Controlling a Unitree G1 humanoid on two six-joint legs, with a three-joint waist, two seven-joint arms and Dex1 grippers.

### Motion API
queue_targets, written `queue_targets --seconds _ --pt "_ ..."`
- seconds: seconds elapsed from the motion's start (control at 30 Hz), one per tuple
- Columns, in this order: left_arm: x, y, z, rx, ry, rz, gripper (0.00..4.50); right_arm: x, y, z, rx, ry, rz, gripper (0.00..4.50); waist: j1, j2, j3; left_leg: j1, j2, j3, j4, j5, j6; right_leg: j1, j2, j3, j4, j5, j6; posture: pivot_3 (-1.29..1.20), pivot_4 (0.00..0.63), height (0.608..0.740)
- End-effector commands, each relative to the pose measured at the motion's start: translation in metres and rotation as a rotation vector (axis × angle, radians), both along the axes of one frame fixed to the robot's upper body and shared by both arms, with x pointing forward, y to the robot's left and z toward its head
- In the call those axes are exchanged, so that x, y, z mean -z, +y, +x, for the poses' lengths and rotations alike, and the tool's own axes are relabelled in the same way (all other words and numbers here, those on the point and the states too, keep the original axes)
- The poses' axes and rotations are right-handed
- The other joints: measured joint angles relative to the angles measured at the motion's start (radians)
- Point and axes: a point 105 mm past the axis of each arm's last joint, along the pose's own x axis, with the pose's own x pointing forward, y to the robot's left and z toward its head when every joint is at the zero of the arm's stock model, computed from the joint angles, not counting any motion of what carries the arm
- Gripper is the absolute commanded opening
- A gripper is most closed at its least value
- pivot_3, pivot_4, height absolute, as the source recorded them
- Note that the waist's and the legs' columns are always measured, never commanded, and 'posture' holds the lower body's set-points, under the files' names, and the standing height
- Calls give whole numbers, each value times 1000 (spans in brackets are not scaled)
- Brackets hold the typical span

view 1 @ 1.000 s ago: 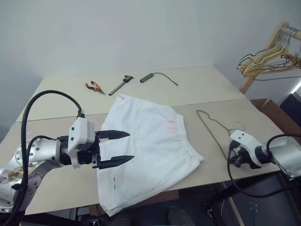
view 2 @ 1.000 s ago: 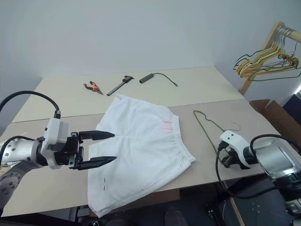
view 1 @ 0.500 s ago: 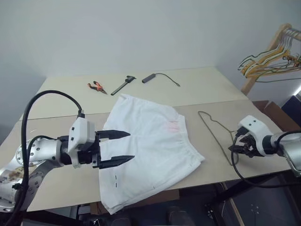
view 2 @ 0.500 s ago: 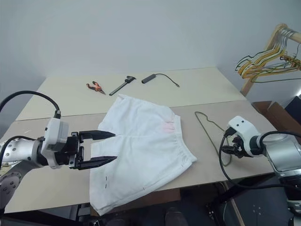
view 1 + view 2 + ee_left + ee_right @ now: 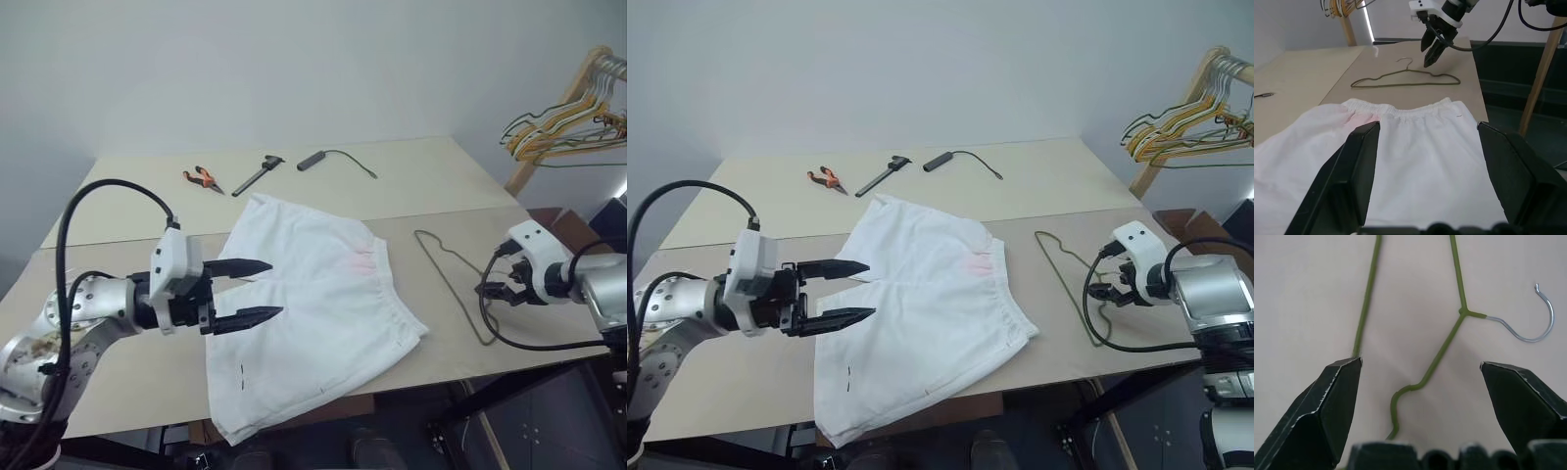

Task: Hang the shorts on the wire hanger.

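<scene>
The hanger's straight bar runs under the right gripper's finger, so the robot should shift over and pinch the bar close to its near end (image 5: 480, 334) before lifting it.
White shorts (image 5: 313, 313) lie flat across the middle of the beige table (image 5: 421, 186), one leg hanging over the near edge. To their right, the thin grey-green wire hanger (image 5: 1400, 84) lies flat on the table, its hook (image 5: 1542, 328) toward the right edge. My left gripper (image 5: 274, 288) hovers open over the left part of the shorts, pointing right, nothing between its fingers. Above the hanger's neck and near shoulder, my right gripper (image 5: 495, 294) points down and stands open. In the right wrist view its fingers straddle the hanger wire (image 5: 1458, 279) without gripping it.
Orange-handled pliers (image 5: 199, 178), a black hand tool (image 5: 257, 174) and a dark cylinder with a cable (image 5: 312, 160) lie along the table's far side. A wooden rack with a bunch of coloured hangers (image 5: 563, 117) stands beyond the right edge.
My right gripper has opened from shut and has lifted and moved forward over the wire hanger. The left gripper stays open in about the same place.
</scene>
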Motion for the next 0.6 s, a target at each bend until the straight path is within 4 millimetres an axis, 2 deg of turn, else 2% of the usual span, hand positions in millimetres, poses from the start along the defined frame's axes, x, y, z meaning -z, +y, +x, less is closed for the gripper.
queue_targets --seconds 0.03,0.1,0.23,0.33,0.43,0.5,0.6 --pt "-3 -3 7 20 -2 18 3448 -10 -9 9 -30 -29 -27 4481 -4 0 3 0 0 0 0 0 0 0 0 0 0 0 0 -131 66 740" --pt "-2 -1 10 16 11 35 3448 -9 -6 12 -56 -30 -13 4481 -10 1 6 0 0 0 0 0 0 0 0 1 0 0 0 -128 85 740" --pt "-5 1 13 -11 -5 29 3448 -12 13 9 -146 -10 22 4481 -27 2 20 -1 1 -4 -1 0 1 -1 1 1 0 0 0 -103 68 740" --pt "-2 6 13 -57 -17 27 3448 -8 27 5 -161 22 58 4481 -32 3 20 -1 1 -6 -1 -1 1 -2 1 2 0 0 0 -111 45 740" --pt "-5 8 8 -68 2 -15 3448 -1 39 4 -184 39 53 4481 -29 2 21 -2 1 -7 0 -1 2 -2 0 2 1 1 1 -111 51 740" --pt "-3 5 6 -75 -4 4 3448 2 40 3 -178 49 46 4481 -26 2 21 -2 1 -7 0 -1 2 -2 0 1 1 1 1 -74 35 740" --pt "-4 2 0 -52 -13 11 3448 16 31 1 -150 90 5 4481 -11 2 21 -3 -1 -7 1 -1 2 -2 -1 1 0 1 2 -68 45 740"
